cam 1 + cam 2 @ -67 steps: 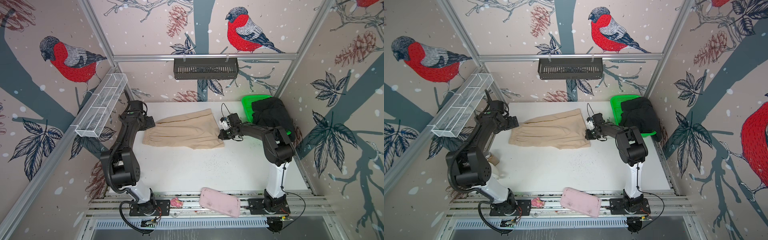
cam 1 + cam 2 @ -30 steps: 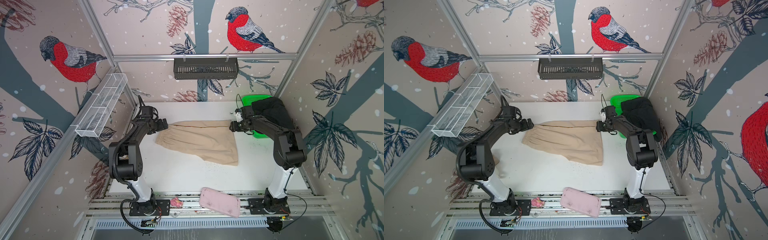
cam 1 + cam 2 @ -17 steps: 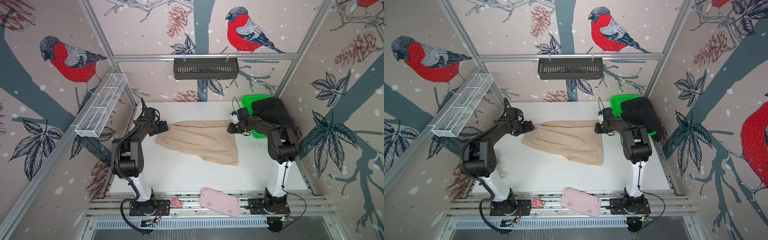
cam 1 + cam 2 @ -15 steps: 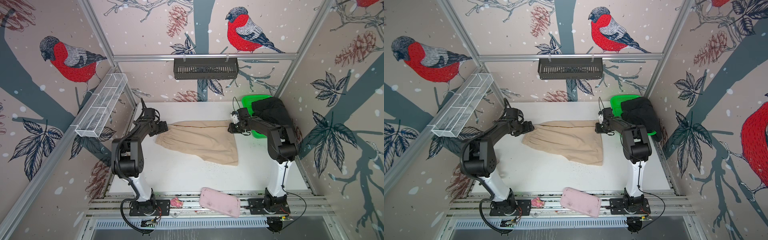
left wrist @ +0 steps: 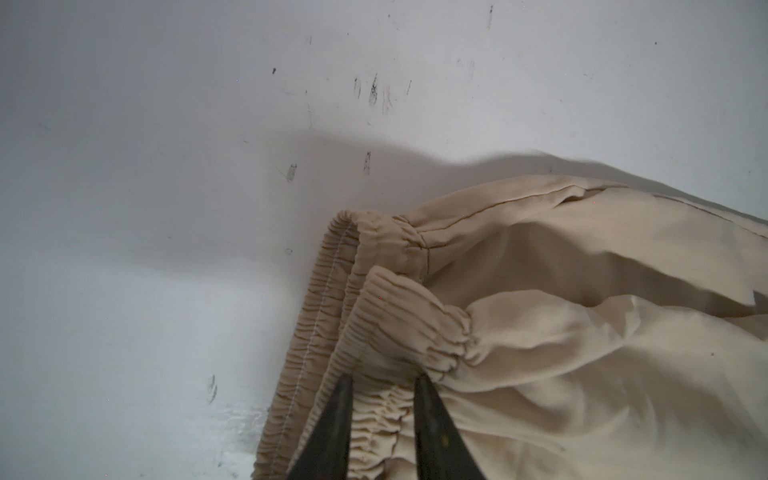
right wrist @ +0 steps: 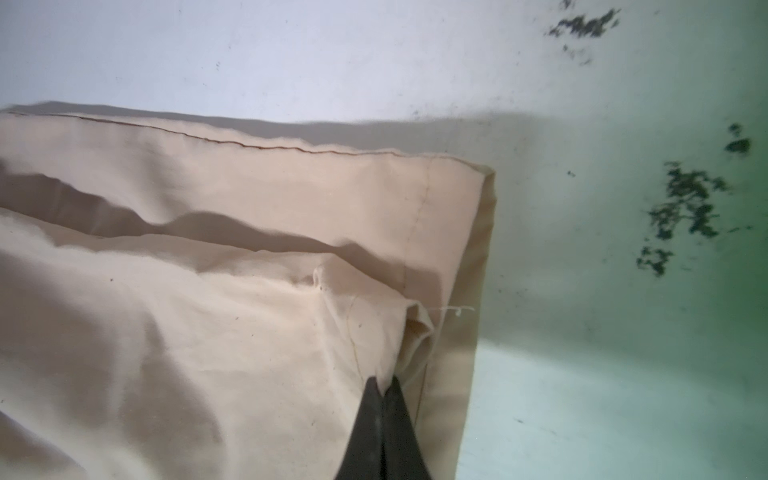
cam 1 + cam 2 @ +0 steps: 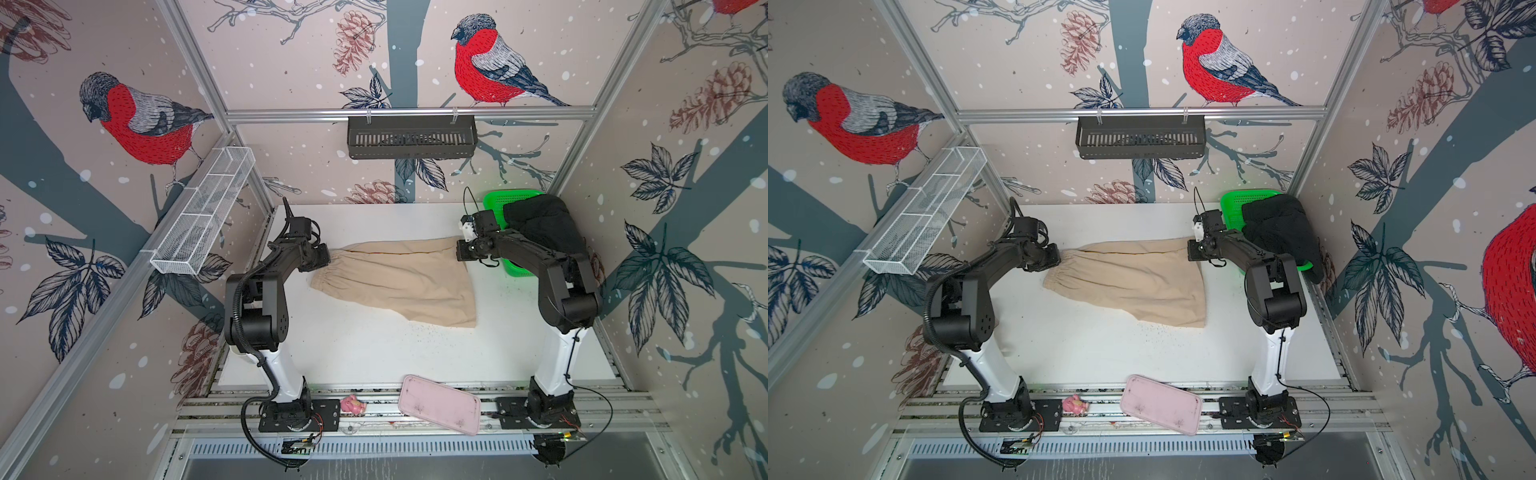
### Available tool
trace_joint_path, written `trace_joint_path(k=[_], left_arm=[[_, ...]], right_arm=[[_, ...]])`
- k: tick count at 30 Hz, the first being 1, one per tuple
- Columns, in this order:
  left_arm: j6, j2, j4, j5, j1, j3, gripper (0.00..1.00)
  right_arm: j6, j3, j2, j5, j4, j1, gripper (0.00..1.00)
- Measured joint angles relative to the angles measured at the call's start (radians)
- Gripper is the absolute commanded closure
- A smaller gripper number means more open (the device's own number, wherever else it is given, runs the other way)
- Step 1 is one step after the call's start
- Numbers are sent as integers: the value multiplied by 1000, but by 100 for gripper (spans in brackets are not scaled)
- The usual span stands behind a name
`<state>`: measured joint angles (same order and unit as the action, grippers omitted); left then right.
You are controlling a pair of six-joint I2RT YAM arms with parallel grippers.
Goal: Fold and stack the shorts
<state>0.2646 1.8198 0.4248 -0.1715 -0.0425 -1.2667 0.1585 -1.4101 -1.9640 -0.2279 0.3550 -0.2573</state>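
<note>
Next, I open my left gripper, which holds a wide bunch of waistband short of the corner of the shorts' upper layer, and pinch nearer that corner [image 5: 384, 289] before I straighten the shorts.
The beige shorts [image 7: 395, 278] [image 7: 1129, 278] lie spread flat across the back of the white table, gathered waist to the left and leg hems to the right. My left gripper [image 7: 326, 259] [image 5: 382, 380] is at the waist's far corner, its jaws closed in on a bunch of the elastic waistband [image 5: 390, 332]. My right gripper [image 7: 459, 251] [image 6: 384, 380] is shut on a fold of the hem at the far right corner. The black shorts [image 7: 544, 224] [image 7: 1279, 228] hang crumpled over the green basket [image 7: 498, 199] behind the right arm.
A pink tray [image 7: 439, 405] and a small pink toy [image 7: 352, 405] lie on the front rails. A white wire basket [image 7: 203, 216] hangs on the left wall and a black shelf [image 7: 411, 137] on the back rail. Dark crumbs dot the table [image 7: 374, 353].
Both grippers have closed on the beige shorts, the left on the waistband, the right on the hem. The shorts, earlier shifted right and spread out, have barely moved in the last second.
</note>
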Motion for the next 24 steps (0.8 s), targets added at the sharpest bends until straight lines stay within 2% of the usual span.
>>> trace_joint_path(k=[4,12,17,18,21,22,24], left_arm=[[-1,-2,1,19,0,-6,100],[0,-31,11,74,0,-15,100],[10,-62,3,89,-5,0,100],[10,-63,1,82,-6,2,97],[10,-63,-21,44,-7,14,56],[10,-62,-32,31,-7,19,46],[17,-55,-55,0,-6,29,34]], right_arm=[[0,-2,48,26,12,-3,99],[0,-16,111,72,25,-3,99],[-5,-24,100,72,26,0,99],[-5,-33,93,71,28,-2,99],[-6,-45,85,70,26,-8,98],[-8,-45,84,69,26,-10,98],[-8,-40,84,66,24,-10,98]])
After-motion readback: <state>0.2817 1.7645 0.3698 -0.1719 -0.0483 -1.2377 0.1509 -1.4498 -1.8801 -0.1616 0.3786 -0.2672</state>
